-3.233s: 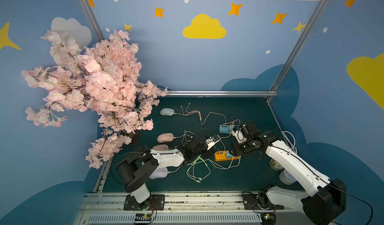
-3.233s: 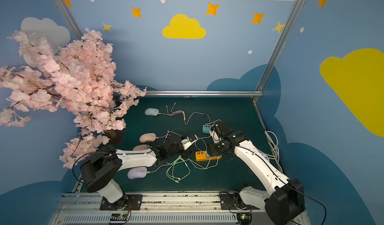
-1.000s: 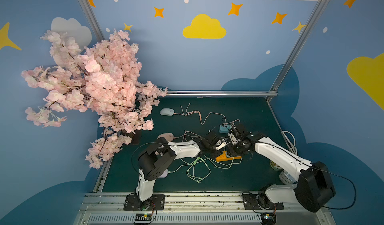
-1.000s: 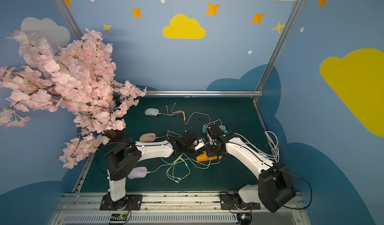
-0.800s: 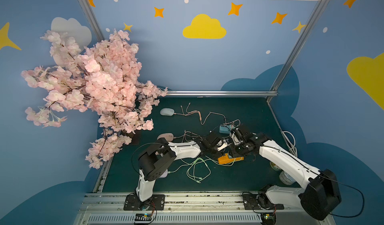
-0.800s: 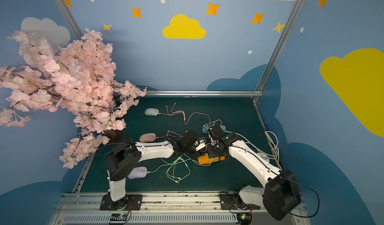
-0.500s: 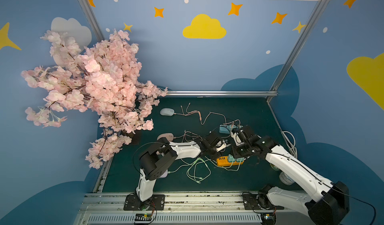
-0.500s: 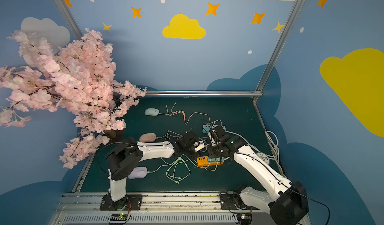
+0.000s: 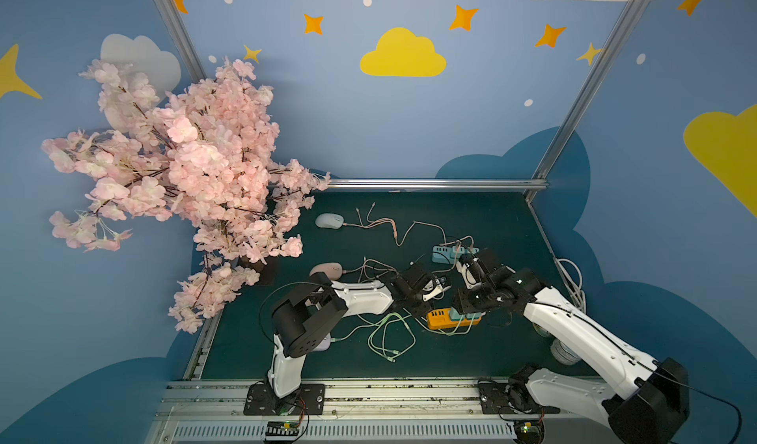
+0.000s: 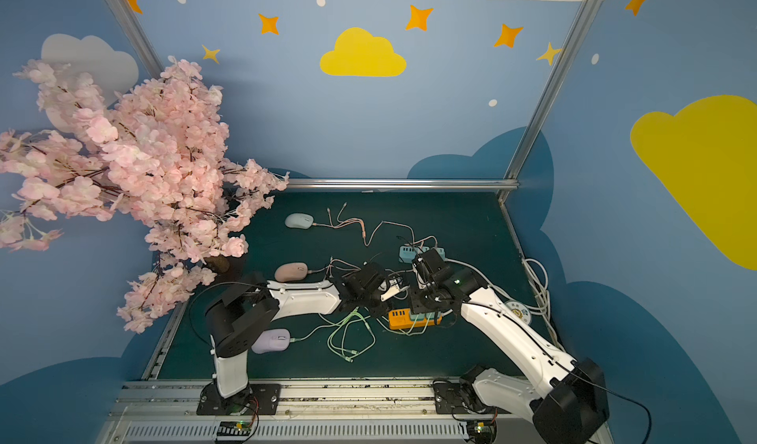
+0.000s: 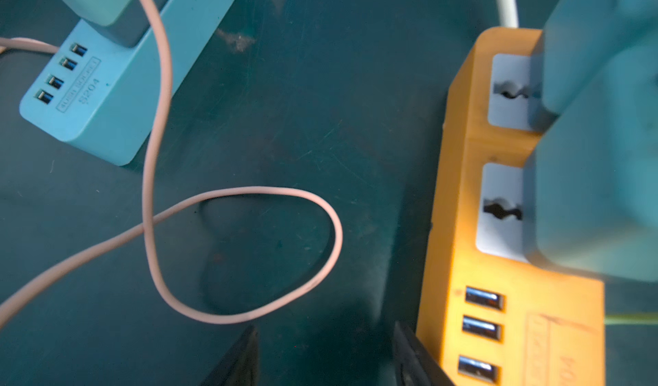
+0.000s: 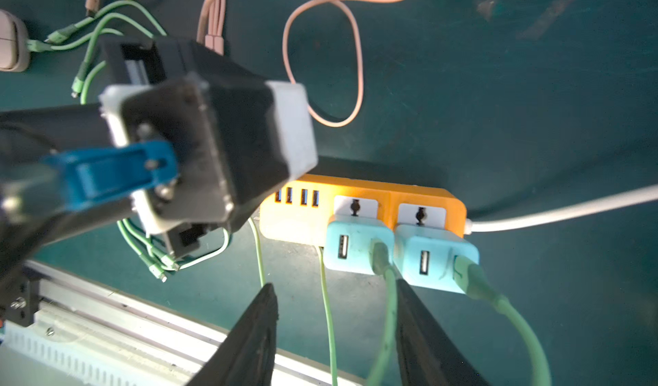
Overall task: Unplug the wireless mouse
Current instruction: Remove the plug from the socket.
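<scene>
I see only the green cable between my right gripper's fingers, so I will grip the teal adapter (image 12: 356, 245) nearest the USB ports with them while my left gripper stays open at the strip's USB end.
Three mice lie on the green mat, each on a cable: a pale one (image 9: 329, 220) at the back, a pink one (image 9: 327, 270) and a purple one (image 10: 272, 339) on a green cable (image 10: 348, 333). Which is the wireless mouse I cannot tell. Green cables run into two teal adapters (image 12: 356, 249) plugged into the orange power strip (image 9: 444, 315). My right gripper (image 12: 334, 284) hangs open just above and in front of the adapters, with a thin green cable (image 12: 329, 316) passing loose between its fingers. My left gripper (image 11: 325, 325) stands open over bare mat beside the strip's USB end.
A teal power strip (image 9: 450, 253) with pink cables sits behind the grippers. A pink cable loop (image 11: 334, 231) lies ahead of the left fingers. The two wrists are close together. A blossom tree (image 9: 184, 175) overhangs the left side. White cords (image 9: 573, 282) lie by the right wall.
The right arm has drawn back toward the front right and its jaws have opened. The orange strip slid slightly toward the front. The left arm has hardly moved.
</scene>
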{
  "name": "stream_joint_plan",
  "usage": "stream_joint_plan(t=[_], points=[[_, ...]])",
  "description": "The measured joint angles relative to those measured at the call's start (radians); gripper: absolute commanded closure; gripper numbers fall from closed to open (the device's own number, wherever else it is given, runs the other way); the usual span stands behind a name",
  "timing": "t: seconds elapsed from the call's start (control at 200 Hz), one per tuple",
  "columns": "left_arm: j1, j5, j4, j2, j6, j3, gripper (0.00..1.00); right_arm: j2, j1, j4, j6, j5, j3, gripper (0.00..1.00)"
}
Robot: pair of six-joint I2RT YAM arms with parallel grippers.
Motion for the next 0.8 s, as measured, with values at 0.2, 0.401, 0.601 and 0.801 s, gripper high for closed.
stream_joint_plan(t=[0.2,0.401,0.601,0.801], points=[[-0.013,-0.003,0.022,-0.035,0.001,-0.019,0.39,-0.031,0.001,-0.007,-0.003,0.021,0.002,0.38],[-0.022,0.009,0.029,-0.043,0.007,-0.019,0.39,0.064,0.001,0.000,-0.016,0.006,0.002,0.41],[-0.026,0.043,0.009,-0.043,0.019,-0.016,0.40,0.147,0.001,0.031,-0.027,-0.014,-0.005,0.48],[-0.024,0.088,-0.056,-0.014,0.034,0.039,0.40,0.143,0.001,0.053,-0.024,-0.018,-0.037,0.50]])
